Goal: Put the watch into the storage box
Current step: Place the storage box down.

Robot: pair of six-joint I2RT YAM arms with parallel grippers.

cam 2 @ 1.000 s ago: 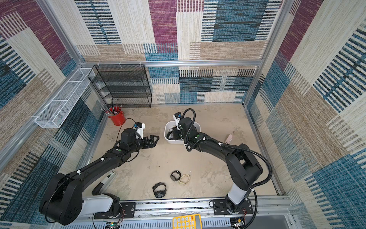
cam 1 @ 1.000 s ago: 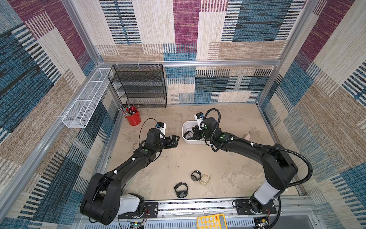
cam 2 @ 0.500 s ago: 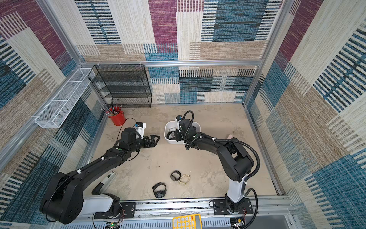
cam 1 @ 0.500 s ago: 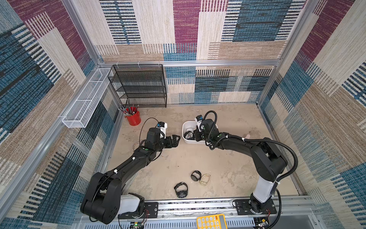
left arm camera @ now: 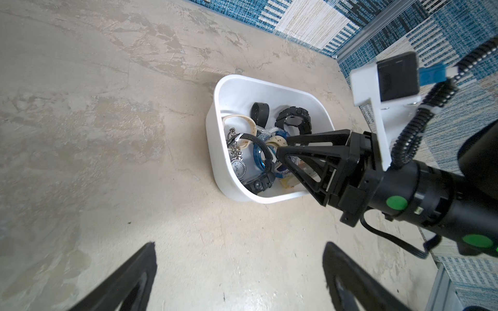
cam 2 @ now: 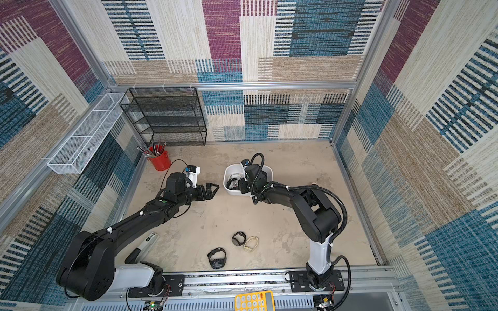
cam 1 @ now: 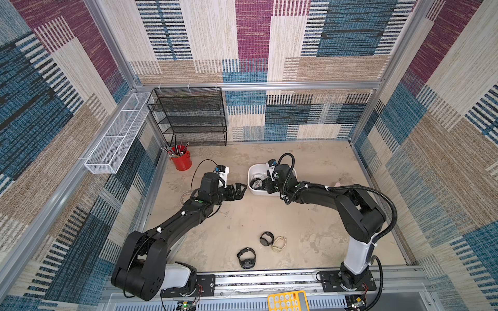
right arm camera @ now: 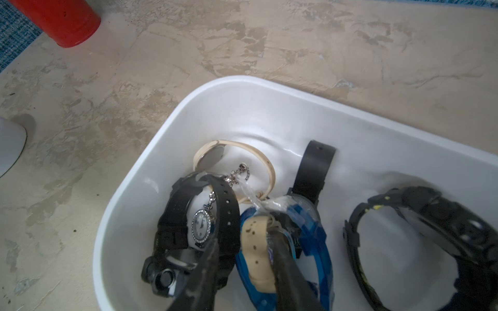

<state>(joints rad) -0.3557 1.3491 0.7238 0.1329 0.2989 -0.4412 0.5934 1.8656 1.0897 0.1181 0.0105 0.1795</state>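
Observation:
I will close my left gripper on the strap (cam 1: 239,254) of the black watch that is nearest the front bar, on the side away from the beige watch.
The white storage box (cam 1: 251,168) (cam 2: 228,169) stands mid-table and holds several watches. My right gripper (right arm camera: 244,239) (left arm camera: 282,147) reaches down inside it, jaws parted. A black watch (right arm camera: 172,220) (left arm camera: 259,183) leans on one finger, its strap and a beige strap between the fingers, neither pinched. In both top views the right gripper (cam 1: 265,185) (cam 2: 240,185) is half hidden in the box. My left gripper (cam 1: 241,191) (cam 2: 214,191) (left arm camera: 239,255) hovers wide open and empty just left of the box. Three more watches lie near the front: black (cam 1: 246,258), black (cam 1: 266,238), beige (cam 1: 279,243).
A red pen cup (cam 1: 181,160) (right arm camera: 64,21) stands at the back left, with a black mesh shelf (cam 1: 188,115) behind it. A white wire tray (cam 1: 118,134) hangs on the left wall. A yellow calculator (cam 1: 287,300) lies on the front rail.
My right gripper has sunk deeper into the box and its jaws have parted, letting go of the black watch. The left arm has stayed still.

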